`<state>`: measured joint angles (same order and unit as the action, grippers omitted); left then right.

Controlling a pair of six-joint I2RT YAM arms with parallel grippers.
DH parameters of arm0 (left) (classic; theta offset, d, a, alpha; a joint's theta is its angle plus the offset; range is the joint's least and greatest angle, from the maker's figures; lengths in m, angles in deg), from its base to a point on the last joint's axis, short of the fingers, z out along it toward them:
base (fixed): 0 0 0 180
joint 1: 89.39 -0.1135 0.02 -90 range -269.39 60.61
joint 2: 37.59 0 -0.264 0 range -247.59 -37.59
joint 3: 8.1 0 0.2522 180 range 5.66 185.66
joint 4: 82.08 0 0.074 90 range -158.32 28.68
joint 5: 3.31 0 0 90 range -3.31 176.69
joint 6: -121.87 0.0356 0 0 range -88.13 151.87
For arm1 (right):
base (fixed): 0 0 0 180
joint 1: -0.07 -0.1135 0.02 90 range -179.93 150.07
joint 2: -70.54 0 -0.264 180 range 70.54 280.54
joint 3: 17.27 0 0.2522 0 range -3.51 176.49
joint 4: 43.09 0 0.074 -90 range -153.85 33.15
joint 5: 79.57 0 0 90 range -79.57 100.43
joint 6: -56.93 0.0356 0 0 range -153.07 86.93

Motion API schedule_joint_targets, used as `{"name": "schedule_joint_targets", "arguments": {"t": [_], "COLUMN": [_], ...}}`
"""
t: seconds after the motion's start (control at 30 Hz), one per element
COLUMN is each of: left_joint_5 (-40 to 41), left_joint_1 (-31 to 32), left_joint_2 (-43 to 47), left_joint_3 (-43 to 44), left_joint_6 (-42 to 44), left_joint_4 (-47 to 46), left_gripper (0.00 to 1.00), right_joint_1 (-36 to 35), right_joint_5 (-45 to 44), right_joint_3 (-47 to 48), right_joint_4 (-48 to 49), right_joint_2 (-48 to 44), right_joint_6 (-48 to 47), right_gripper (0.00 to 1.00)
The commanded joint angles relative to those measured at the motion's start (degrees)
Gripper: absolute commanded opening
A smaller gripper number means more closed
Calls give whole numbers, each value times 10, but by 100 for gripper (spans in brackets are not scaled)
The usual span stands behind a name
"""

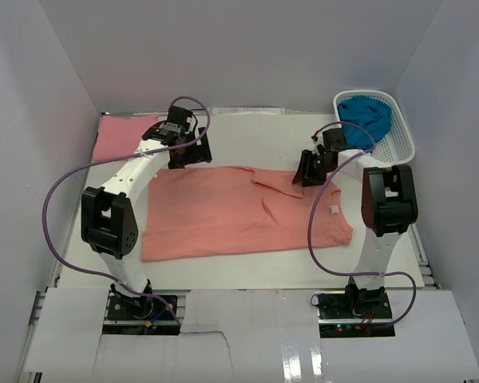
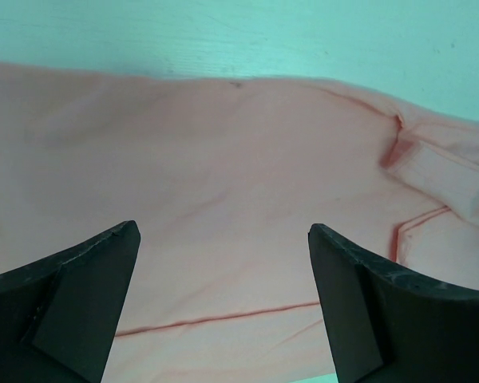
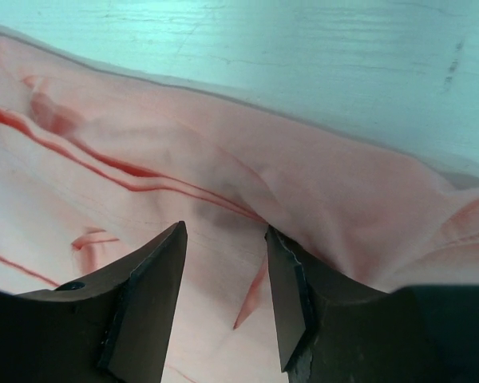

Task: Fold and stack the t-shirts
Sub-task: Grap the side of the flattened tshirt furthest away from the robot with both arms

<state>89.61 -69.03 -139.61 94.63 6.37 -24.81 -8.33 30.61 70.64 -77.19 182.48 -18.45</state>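
Note:
My left gripper needs to grip the salmon-orange t-shirt's far hem corner [image 1: 153, 175], the one closest to the folded deeper pink t-shirt.
The large salmon-orange t-shirt [image 1: 239, 211] lies spread flat across the middle of the table, its white neck label [image 1: 333, 209] near the right end and one sleeve folded in at the top right. My left gripper [image 1: 185, 156] hovers at the shirt's far left edge, jaws wide open over the cloth [image 2: 223, 159]. My right gripper [image 1: 310, 174] is at the far right edge by the folded sleeve, open, with cloth [image 3: 223, 159] under it and a fold lying against its right finger [image 3: 291, 295]. The deeper pink t-shirt [image 1: 121, 136] lies folded at the back left. The teal-blue t-shirt [image 1: 367, 116] is bunched in the basket.
The white plastic lattice basket [image 1: 399, 140] stands at the back right corner. White walls enclose the table on the left, back and right. Purple cables loop from both arms. Bare tabletop [image 1: 247, 132] shows behind the salmon shirt.

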Motion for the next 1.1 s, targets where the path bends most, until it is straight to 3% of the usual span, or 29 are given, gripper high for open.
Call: {"name": "schedule_joint_targets", "arguments": {"t": [0.0,0.33,0.47,0.83,1.07], "left_joint_5": [-5,-10,-22,-1,-45], "left_joint_1": [-27,-72,-103,-147,-227], "left_joint_2": [46,52,60,60,65], "left_joint_3": [-5,-31,-45,-74,-102], "left_joint_6": [11,22,20,4,-24], "left_joint_4": [7,4,-2,-15,-42], "left_gripper": [98,98,98,98,98], "right_joint_1": [8,11,10,1,-6], "right_joint_5": [-42,-50,-35,-18,-23], "right_joint_3": [-7,-3,-2,-3,-16], "right_joint_4": [6,-8,-5,-9,-8], "right_joint_2": [-21,-24,-10,-2,-1], "right_joint_6": [-7,-13,-13,-19,-21], "right_gripper": [52,52,38,42,40]}}
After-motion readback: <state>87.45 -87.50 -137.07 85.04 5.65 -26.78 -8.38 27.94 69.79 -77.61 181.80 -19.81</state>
